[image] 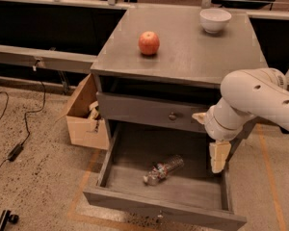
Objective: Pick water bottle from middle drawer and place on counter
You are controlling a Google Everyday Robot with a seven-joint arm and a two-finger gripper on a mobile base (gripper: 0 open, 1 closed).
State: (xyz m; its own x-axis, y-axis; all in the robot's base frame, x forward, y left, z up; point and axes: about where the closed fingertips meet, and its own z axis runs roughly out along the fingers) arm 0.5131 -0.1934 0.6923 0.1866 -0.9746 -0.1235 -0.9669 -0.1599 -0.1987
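Next, my gripper goes down to the water bottle's body (170, 166) in the open drawer and closes there, on the half away from the cap.
The water bottle (163, 170) lies on its side in the pulled-out middle drawer (159, 206), cap end toward the front left. My gripper (218, 159) hangs from the white arm over the drawer's right side, pointing down, to the right of the bottle and apart from it. The grey counter (192, 52) spans the cabinet top above.
A red apple (149, 43) and a white bowl (215, 19) stand on the counter. A closed drawer front with a round knob (172, 116) sits above the open drawer. An open cardboard box (86, 112) stands left of the cabinet. Cables lie on the floor at the left.
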